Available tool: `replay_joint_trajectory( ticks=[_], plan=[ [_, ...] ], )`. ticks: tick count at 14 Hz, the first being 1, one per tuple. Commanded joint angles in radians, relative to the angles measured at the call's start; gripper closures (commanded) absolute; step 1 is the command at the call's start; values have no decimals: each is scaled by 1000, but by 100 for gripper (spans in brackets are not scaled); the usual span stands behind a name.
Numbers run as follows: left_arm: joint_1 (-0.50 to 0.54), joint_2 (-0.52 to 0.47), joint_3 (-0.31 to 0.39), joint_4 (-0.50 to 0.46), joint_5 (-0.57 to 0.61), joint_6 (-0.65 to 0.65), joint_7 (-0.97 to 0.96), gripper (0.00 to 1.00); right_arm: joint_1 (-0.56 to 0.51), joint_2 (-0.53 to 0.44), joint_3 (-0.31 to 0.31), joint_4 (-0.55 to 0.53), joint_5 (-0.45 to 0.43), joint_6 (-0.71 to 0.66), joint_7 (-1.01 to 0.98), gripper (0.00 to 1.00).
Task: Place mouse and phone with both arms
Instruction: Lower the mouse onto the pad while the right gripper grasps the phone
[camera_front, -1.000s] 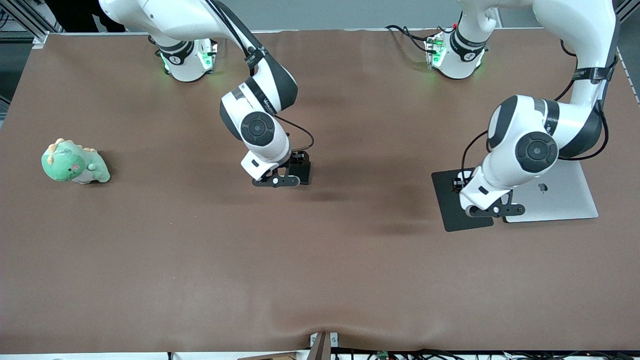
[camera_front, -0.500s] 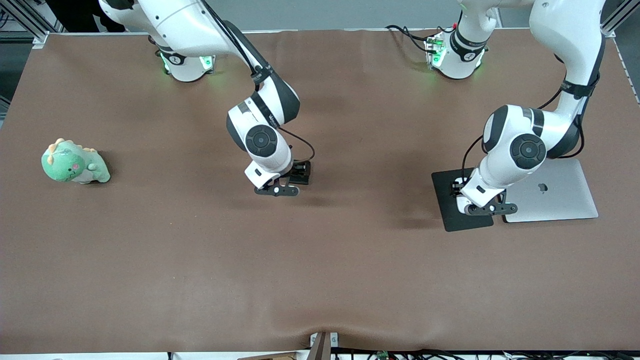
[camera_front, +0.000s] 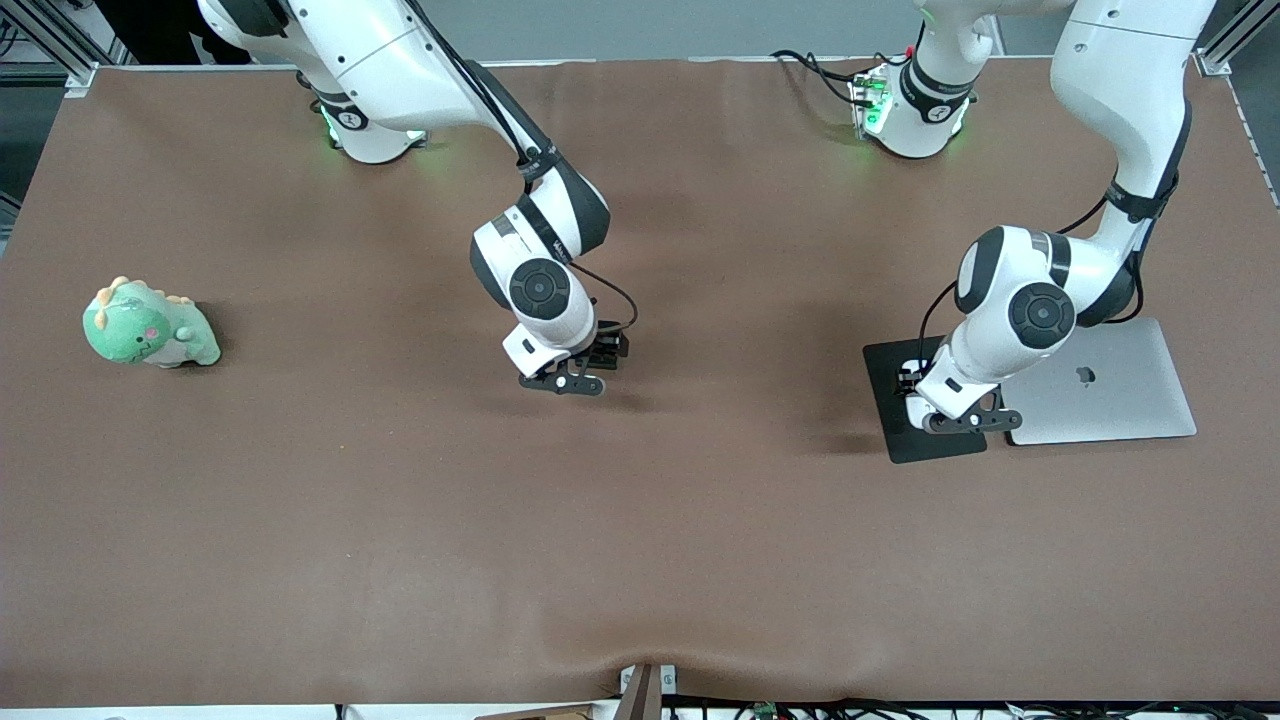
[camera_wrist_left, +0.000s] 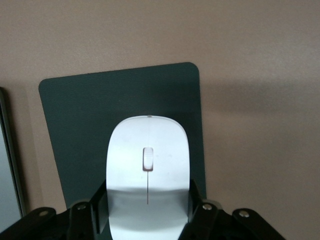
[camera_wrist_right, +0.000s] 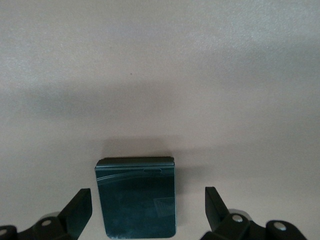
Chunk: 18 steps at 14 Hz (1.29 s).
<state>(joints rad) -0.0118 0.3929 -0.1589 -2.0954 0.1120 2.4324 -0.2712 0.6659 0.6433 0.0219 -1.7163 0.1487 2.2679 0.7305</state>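
Next, my left gripper puts the white mouse down on the middle of the black mouse pad (camera_front: 925, 395) (camera_wrist_left: 132, 167) beside the laptop and lets it go.
The white mouse (camera_wrist_left: 148, 150) sits between the fingers of my left gripper (camera_wrist_left: 148, 200), which is shut on its sides. It is low over the black mouse pad (camera_wrist_left: 75, 125), near that pad's middle. In the front view the left gripper (camera_front: 910, 385) is over the pad (camera_front: 895, 440). The black phone (camera_wrist_right: 136, 197) lies flat on the brown table between the spread fingers of my right gripper (camera_wrist_right: 147, 200), with a gap on each side. In the front view the right gripper (camera_front: 608, 352) is low at the table's middle and hides the phone.
A closed silver laptop (camera_front: 1110, 390) lies beside the mouse pad toward the left arm's end; its edge also shows in the left wrist view (camera_wrist_left: 6, 175). A green dinosaur toy (camera_front: 148, 325) sits toward the right arm's end of the table.
Both wrists have come down lower. The right gripper drifted slightly toward the left arm's end. The left gripper shifted a little farther onto the pad with the mouse.
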Motion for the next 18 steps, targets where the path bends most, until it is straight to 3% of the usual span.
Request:
replay_joint_trajectory(
  ticks=[1, 5, 18],
  plan=[
    [29, 6, -11, -9, 15, 28, -11, 100, 12, 7, -3, -16, -15, 38, 38, 0],
    [29, 21, -11, -23, 15, 63, -11, 100, 24, 16, -3, -48, -14, 103, 58, 0],
    [47, 17, -11, -49, 12, 79, -14, 100, 55, 27, -2, -46, -11, 105, 153, 0]
  ],
)
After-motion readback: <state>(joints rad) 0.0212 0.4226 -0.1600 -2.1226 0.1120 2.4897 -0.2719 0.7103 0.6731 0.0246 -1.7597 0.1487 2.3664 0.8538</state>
